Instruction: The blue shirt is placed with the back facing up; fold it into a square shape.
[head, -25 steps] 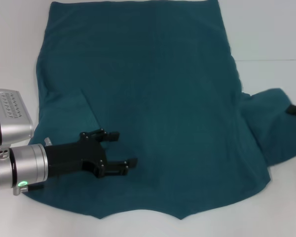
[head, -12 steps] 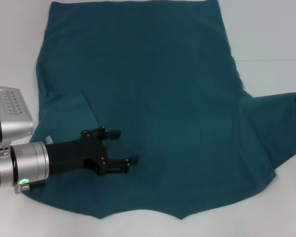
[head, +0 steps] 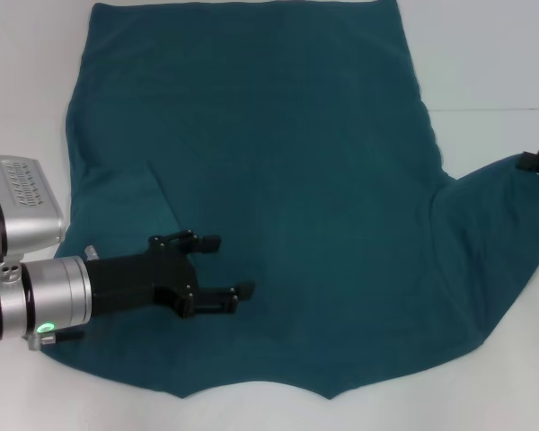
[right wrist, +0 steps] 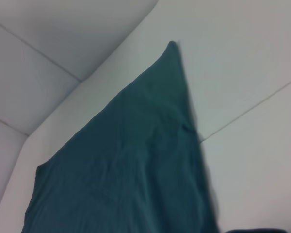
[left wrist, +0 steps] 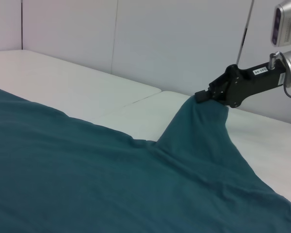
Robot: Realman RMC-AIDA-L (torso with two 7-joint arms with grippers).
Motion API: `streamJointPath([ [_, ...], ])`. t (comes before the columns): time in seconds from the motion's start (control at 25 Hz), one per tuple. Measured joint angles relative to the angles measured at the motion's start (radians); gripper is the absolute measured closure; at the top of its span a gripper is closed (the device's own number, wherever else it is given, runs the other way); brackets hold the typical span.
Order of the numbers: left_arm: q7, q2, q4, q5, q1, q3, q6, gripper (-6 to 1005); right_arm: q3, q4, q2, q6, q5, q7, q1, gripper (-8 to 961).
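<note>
My right gripper is to put the raised sleeve tip down on the blue shirt's back, near its middle [head: 309, 192].
The blue shirt [head: 278, 153] lies spread on the white table, plain side up, with its left sleeve [head: 126, 206] folded in over the body. My left gripper [head: 234, 267] hovers open over the shirt's near left part, with nothing between its fingers. At the far right edge my right gripper [head: 537, 163] is shut on the tip of the right sleeve [head: 494, 224] and holds it raised off the table. In the left wrist view, the right gripper [left wrist: 205, 95] pinches that sleeve into a lifted peak [left wrist: 199, 126]. The right wrist view shows the shirt, the table and the wall.
The white table [head: 494, 54] shows bare around the shirt, with a seam line [head: 494, 109] on the right. A white wall [left wrist: 174, 39] stands behind the table in the left wrist view.
My right gripper has lifted the right sleeve and carried it farther from me, and the bunched sleeve is now stretched out. The left arm has hardly moved.
</note>
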Motion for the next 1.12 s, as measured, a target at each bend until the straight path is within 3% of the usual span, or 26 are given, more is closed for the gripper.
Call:
streamJointPath([
  [0.72,-0.002,0.0,-0.004,0.0,-0.01,-0.004,-0.001,140,-0.264,-0.004,0.007,-0.024,-0.011,0.089,0.129,916],
  [1.12,-0.003,0.0,-0.013,0.0,-0.012,-0.005,-0.008,144,-0.286,0.007,0.022,-0.003,-0.036,0.107,0.181,910],
])
